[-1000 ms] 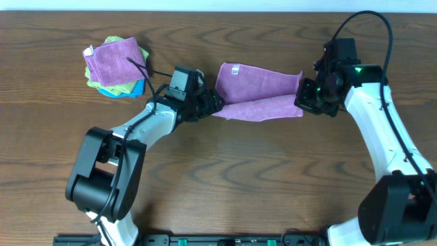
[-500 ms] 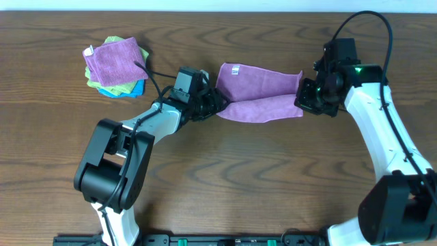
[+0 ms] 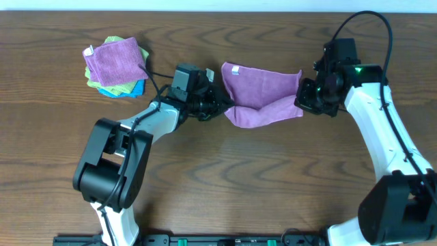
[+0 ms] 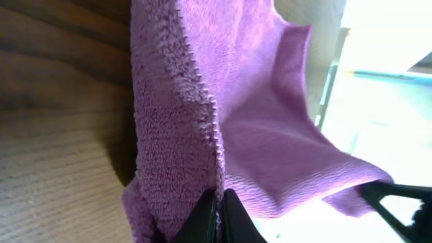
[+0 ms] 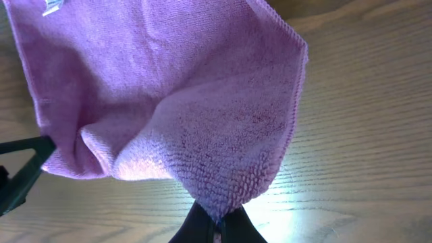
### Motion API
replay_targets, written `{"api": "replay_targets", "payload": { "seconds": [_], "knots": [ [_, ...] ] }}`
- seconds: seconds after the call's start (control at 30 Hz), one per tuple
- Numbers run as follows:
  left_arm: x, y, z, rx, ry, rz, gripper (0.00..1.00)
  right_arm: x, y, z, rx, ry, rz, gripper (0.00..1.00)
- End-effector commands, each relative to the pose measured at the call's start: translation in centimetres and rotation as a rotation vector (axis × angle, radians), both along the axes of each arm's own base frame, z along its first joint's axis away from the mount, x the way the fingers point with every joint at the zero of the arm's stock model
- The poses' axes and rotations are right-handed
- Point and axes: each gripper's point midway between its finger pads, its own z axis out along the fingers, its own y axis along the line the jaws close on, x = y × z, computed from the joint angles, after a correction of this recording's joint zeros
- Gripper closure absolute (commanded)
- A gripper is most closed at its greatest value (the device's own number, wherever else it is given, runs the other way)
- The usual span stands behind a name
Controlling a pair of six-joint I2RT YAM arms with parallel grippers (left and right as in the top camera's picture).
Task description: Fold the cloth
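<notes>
The lilac-purple cloth's near corner will go down by its far edge, at the end opposite the white tag (image 3: 280,63), from my right gripper.
The lilac-purple cloth (image 3: 263,94) lies stretched between my two arms near the table's middle, a white tag at its far left corner. Its near half sags in a loose fold. My left gripper (image 3: 224,108) is shut on the cloth's near left edge; in the left wrist view the hem (image 4: 202,115) runs down into the closed black fingertips (image 4: 202,219). My right gripper (image 3: 300,102) is shut on the near right corner. In the right wrist view that corner (image 5: 223,196) is pinched between the closed fingers, and the cloth (image 5: 169,88) spreads away above them.
A stack of folded cloths (image 3: 115,66) sits at the far left: purple on top, lime-green and blue beneath. The left arm's cable loops beside it. Brown wooden tabletop (image 3: 273,178) lies all around.
The left gripper closed on the cloth's near left edge and drew it a little rightward and up, bunching the near half. The right arm has not moved.
</notes>
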Motion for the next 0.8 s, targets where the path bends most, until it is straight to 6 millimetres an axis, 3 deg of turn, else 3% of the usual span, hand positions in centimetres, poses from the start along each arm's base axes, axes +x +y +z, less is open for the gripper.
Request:
{"api": "replay_targets", "payload": {
  "seconds": [0.0,0.13,0.37,0.63,0.77],
  "knots": [
    [2.5,0.3,5.2,-0.07,-0.058,0.061,0.94,0.6,-0.1,0.3,-0.012,-0.037,0.011,0.98],
    [6.0,1.8,7.3,-0.021,-0.147,0.189,0.94,4.1,-1.1,1.3,-0.072,-0.184,-0.016,0.99],
    [8.3,4.0,6.5,0.095,-0.197,0.337,0.94,9.2,-1.8,2.1,-0.11,-0.368,-0.048,0.98],
    [9.8,6.6,5.4,0.224,-0.241,0.461,0.94,12.6,-1.4,-2.9,-0.108,-0.371,-0.047,0.97],
    [10.2,7.4,4.0,0.273,-0.233,0.5,0.94,13.5,-0.8,-3.3,-0.105,-0.397,-0.038,0.95]
  ]
}}
